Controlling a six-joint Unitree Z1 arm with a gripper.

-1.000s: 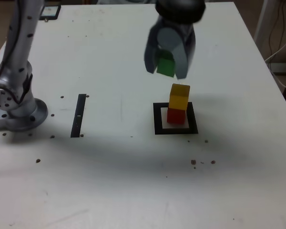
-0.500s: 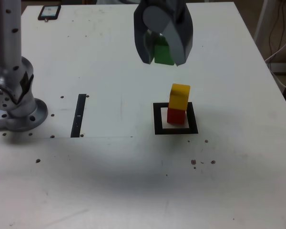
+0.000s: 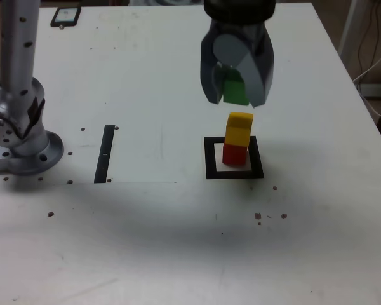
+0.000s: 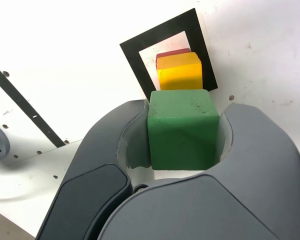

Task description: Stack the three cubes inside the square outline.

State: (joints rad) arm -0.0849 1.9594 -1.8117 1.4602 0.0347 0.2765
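Note:
My gripper needs to release the green cube on top of the yellow cube (image 3: pixel 239 114) (image 4: pixel 180 78), so that it sits squarely above the red cube. The green cube is now just above the stack.
My gripper (image 3: pixel 236 95) is shut on the green cube (image 3: pixel 235 92), held in the air just above the stack. The yellow cube (image 3: pixel 239 129) sits on the red cube (image 3: pixel 234 154), and both stand inside the black square outline (image 3: pixel 209 166). In the wrist view the green cube (image 4: pixel 182 127) fills the space between the grey jaws of the gripper (image 4: pixel 182 132). Beyond it lie the yellow cube (image 4: pixel 179 72), a sliver of the red cube (image 4: pixel 171 53) and the square outline (image 4: pixel 135 50).
The arm's grey base (image 3: pixel 22 143) stands at the exterior view's left. A narrow black strip (image 3: pixel 105 152) lies between the base and the outline. A dark phone-like object (image 3: pixel 65 15) rests at the far left edge. Cables (image 3: pixel 374 63) hang off the table's right side.
The gripper with the green cube has shifted to the exterior view's right and come lower, from up and left of the stack to just above it. The stack has not moved.

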